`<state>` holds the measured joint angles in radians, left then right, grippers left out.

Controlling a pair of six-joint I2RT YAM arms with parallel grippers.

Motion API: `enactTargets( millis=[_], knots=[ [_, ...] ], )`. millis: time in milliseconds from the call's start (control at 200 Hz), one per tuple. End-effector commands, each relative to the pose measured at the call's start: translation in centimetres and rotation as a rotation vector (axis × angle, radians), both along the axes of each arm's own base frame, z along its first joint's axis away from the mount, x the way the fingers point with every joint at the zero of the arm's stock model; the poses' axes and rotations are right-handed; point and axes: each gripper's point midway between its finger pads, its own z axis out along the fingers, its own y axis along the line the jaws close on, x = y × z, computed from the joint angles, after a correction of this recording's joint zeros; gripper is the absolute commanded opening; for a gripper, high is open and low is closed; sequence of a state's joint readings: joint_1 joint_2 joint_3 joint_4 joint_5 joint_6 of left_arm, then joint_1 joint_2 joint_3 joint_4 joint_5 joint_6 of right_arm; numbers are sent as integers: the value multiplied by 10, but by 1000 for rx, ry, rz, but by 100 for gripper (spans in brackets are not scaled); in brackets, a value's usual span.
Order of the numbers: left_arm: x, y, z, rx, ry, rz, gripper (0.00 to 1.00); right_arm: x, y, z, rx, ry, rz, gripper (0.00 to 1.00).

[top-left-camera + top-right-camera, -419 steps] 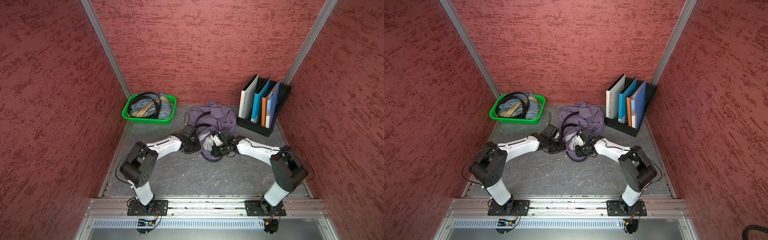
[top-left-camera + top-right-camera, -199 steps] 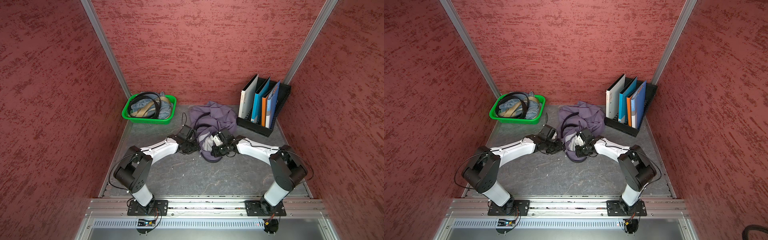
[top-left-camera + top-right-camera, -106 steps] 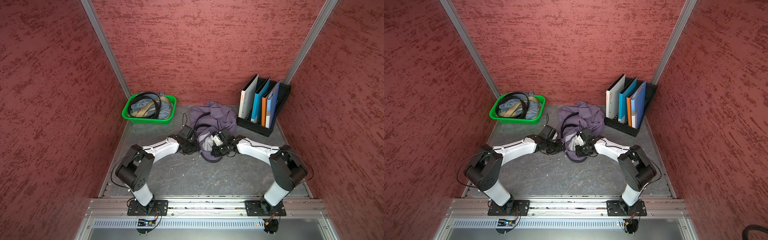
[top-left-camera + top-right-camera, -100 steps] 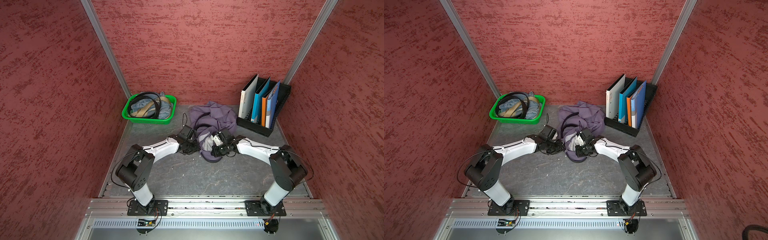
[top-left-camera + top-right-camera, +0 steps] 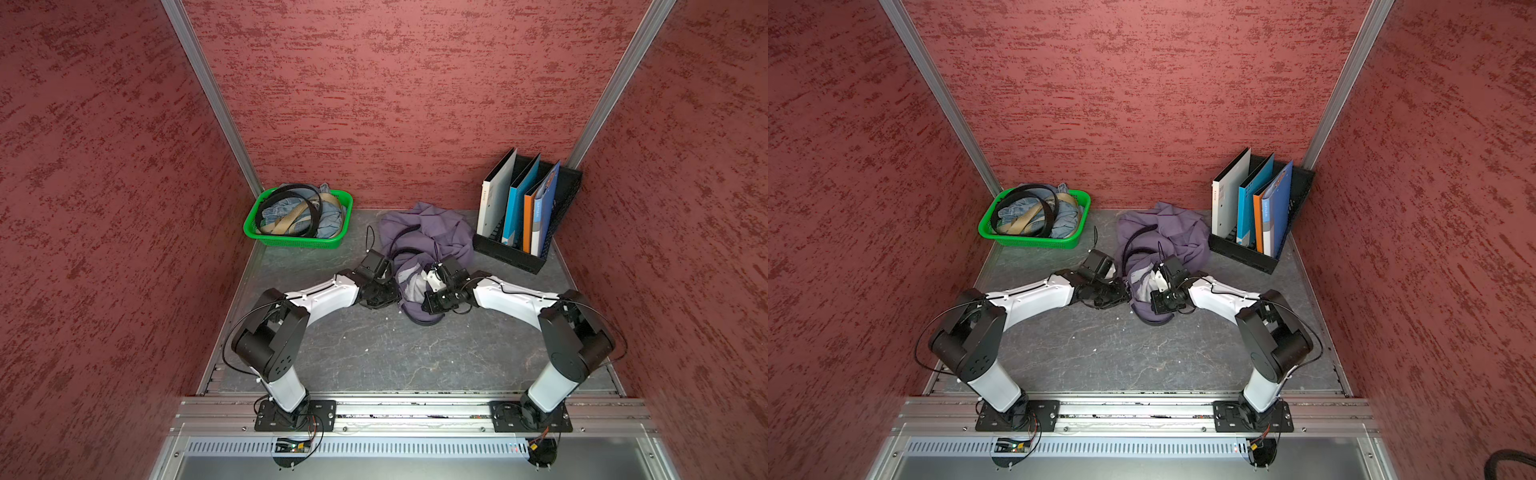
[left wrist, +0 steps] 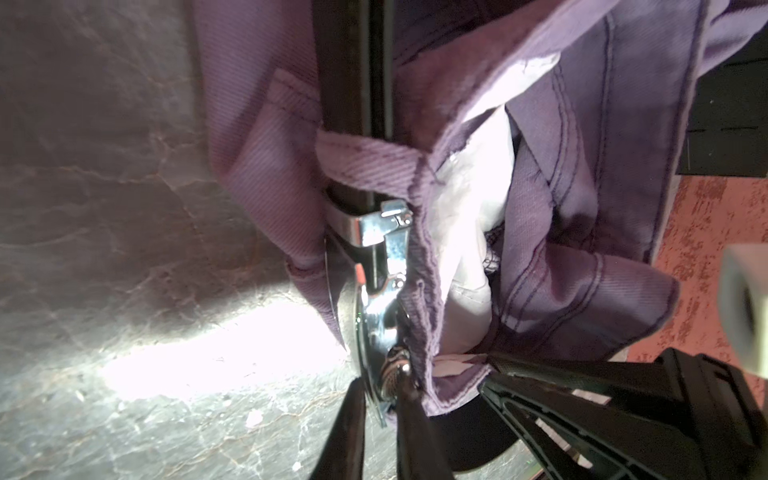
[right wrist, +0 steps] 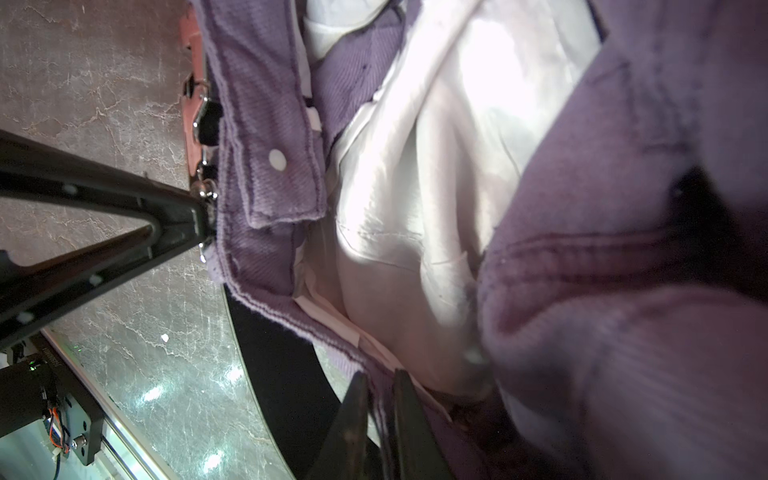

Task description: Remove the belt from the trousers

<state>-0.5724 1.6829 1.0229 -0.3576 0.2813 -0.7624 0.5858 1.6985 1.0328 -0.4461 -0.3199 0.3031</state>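
The buckle's far end is in my left gripper, away from the belt loop, so this gripper should open and take the buckle (image 6: 374, 226) close beside the belt loop.
The purple trousers (image 5: 432, 232) lie crumpled at the back middle of the table, pale lining showing. The black belt (image 5: 407, 250) arcs over them and, in the left wrist view, the belt (image 6: 353, 62) runs under a fabric loop to its silver buckle (image 6: 380, 232). My left gripper (image 6: 380, 390) is shut on the end of that buckle, at the trousers' left edge (image 5: 392, 291). From the other side, my right gripper (image 7: 380, 378) is shut on the trousers' waistband edge (image 7: 266, 174). In both top views the grippers face each other closely across the fabric.
A green basket (image 5: 291, 241) at the back left holds a denim garment and other belts. A black file rack (image 5: 507, 255) with upright folders stands at the back right. Red walls close in on three sides.
My left gripper has closed onto the buckle after moving in slightly towards the trousers. The right arm and its hold on the fabric have not moved.
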Motion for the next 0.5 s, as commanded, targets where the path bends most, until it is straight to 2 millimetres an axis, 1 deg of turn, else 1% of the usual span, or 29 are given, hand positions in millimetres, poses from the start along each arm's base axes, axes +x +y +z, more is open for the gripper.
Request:
enactTargets(
  millis=[0, 200, 256, 396, 496],
  knots=[
    [5, -1, 2, -6, -18, 3, 13, 0, -1, -3, 6, 17, -7, 15],
    [4, -1, -1, -8, -9, 1, 9, 0, -2, -3, 4, 15, -10, 15],
    [4, -1, -3, -10, -7, 0, 5, 0, -3, -3, 1, 15, -12, 15],
    [5, 0, -6, -15, 1, 6, 1, -1, -3, -4, 4, 19, -10, 15],
    [4, 0, -6, -16, -1, 7, 0, 0, -3, -4, 4, 19, -11, 15]
  ],
)
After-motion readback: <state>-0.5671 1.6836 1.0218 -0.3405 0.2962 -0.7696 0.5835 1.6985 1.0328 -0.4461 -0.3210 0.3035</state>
